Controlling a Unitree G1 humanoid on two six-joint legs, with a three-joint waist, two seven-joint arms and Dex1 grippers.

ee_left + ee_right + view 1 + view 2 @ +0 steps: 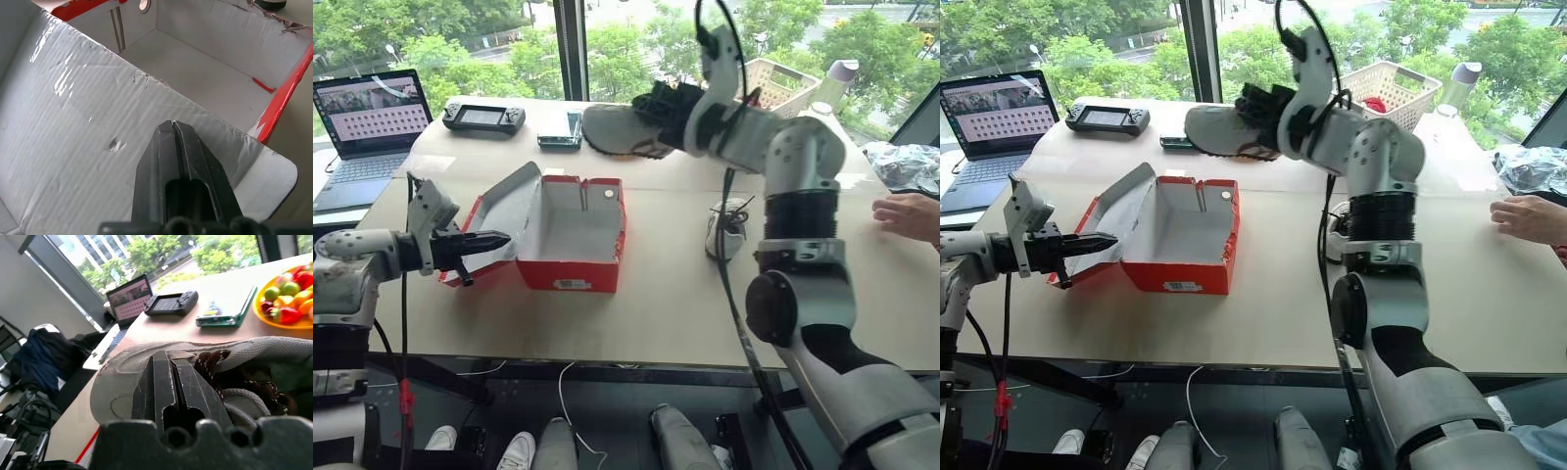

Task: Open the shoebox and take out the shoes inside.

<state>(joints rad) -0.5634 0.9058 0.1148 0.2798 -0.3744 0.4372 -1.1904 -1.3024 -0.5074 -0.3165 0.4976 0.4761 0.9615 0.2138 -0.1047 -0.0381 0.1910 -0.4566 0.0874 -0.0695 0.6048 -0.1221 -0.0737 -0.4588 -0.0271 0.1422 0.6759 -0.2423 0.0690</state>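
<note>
Next, my right gripper releases the white-grey shoe beside the other shoe [759, 251], on its side away from the red shoebox.
The red shoebox [573, 274] stands open at mid-table, its lid [507, 204] flung back to the left and its pale grey inside [205, 73] bare. My left gripper [501, 238] is shut, with its tips resting against the lid's inner face. My right gripper [168, 367] is shut on a white-grey shoe [619, 132] with dark laces, held in the air above and behind the box, sole toward the table. The other shoe [729, 233] sits on the table to the right of the box, partly behind my right arm.
A laptop [372, 122], a game console [484, 117] and a green-cased device [560, 129] lie along the far side. A white lattice basket [783, 83] and a bottle [839, 78] stand at the back right. A person's hand [911, 215] rests at the right edge.
</note>
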